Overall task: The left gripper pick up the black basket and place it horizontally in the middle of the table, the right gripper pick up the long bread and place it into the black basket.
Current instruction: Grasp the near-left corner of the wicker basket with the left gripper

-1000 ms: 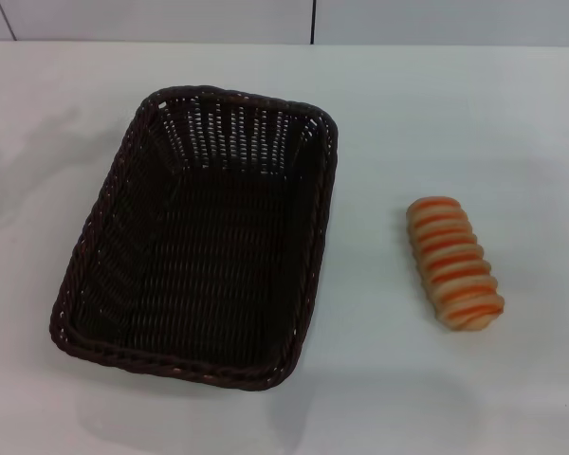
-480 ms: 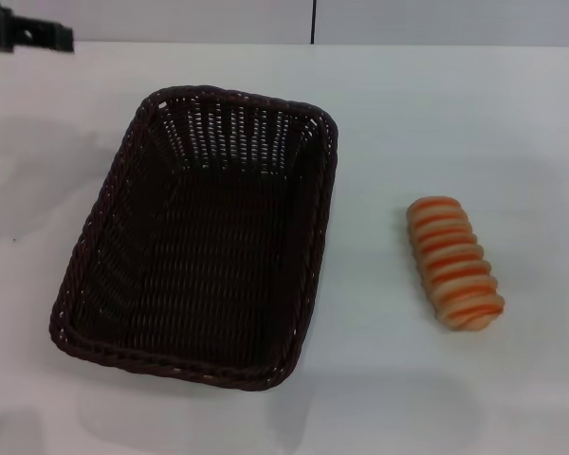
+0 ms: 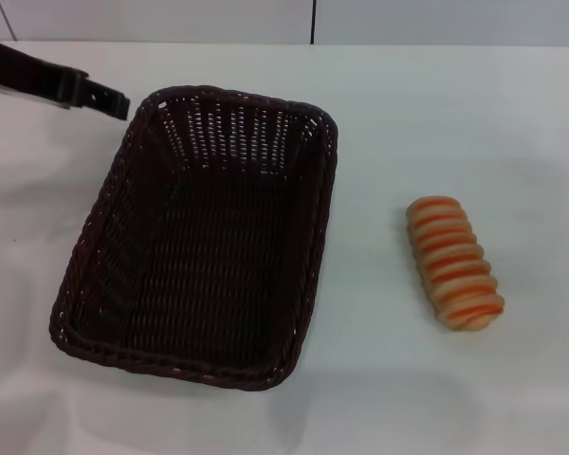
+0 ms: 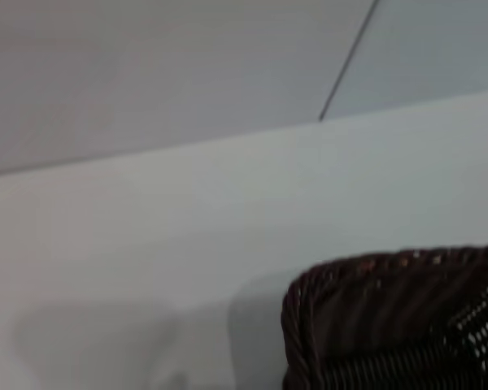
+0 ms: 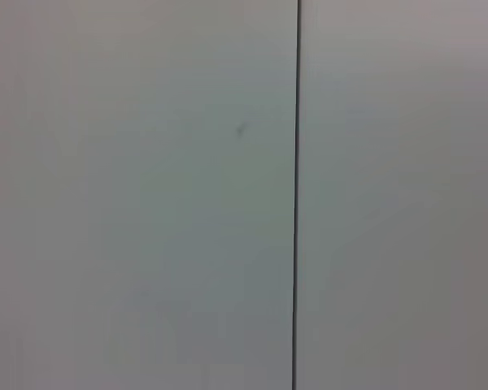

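Observation:
I need to move my left gripper to the black basket and close it on its long side's rim [image 3: 108, 183] away from the long bread, toward the basket's far end.
The black basket [image 3: 315, 204] stands on the white table [image 3: 474, 114], left of the middle, with its long side running away from me. It is empty. The left gripper [image 3: 119, 102] reaches in from the far left and hovers just beside the basket's far-left corner, apart from the rim. The left wrist view shows that corner of the basket [image 4: 374, 309] close by. The long bread [image 3: 453, 263], tan with orange stripes, lies on the table to the right of the basket. The right gripper is out of view; its wrist view shows only a wall.
A pale wall with a dark vertical seam [image 3: 313, 21] runs behind the table's far edge. Bare tabletop lies between the basket and the bread and around both.
The left gripper has come in from the upper left and moved right and down to the basket's far-left corner. Basket and bread have not moved.

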Robot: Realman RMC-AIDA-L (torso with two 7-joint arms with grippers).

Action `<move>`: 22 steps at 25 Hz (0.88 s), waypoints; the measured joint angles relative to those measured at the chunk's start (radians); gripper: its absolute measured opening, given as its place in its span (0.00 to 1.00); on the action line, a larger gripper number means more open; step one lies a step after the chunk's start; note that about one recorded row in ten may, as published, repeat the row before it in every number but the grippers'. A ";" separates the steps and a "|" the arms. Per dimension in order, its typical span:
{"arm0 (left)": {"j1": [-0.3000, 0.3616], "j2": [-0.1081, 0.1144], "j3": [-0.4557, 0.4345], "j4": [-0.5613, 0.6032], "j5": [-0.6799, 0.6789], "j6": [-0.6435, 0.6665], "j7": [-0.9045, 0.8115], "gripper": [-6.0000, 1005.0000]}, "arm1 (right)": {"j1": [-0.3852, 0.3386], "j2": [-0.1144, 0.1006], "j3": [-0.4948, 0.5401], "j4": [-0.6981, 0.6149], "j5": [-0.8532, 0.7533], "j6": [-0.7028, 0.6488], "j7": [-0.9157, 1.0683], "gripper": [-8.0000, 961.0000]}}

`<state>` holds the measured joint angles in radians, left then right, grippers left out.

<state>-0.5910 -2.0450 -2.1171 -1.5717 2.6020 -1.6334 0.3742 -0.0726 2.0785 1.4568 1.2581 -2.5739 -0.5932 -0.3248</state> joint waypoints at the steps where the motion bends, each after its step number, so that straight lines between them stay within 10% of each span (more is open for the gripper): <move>1: 0.000 0.000 0.000 0.000 0.000 0.000 0.000 0.76 | 0.000 0.000 0.000 0.000 0.000 0.000 0.000 0.84; 22: -0.024 -0.012 0.046 0.145 0.057 0.017 0.001 0.76 | -0.002 0.000 -0.003 0.009 0.000 -0.003 0.000 0.84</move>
<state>-0.6150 -2.0571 -2.0708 -1.4268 2.6586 -1.6167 0.3750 -0.0746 2.0784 1.4542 1.2670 -2.5741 -0.5959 -0.3252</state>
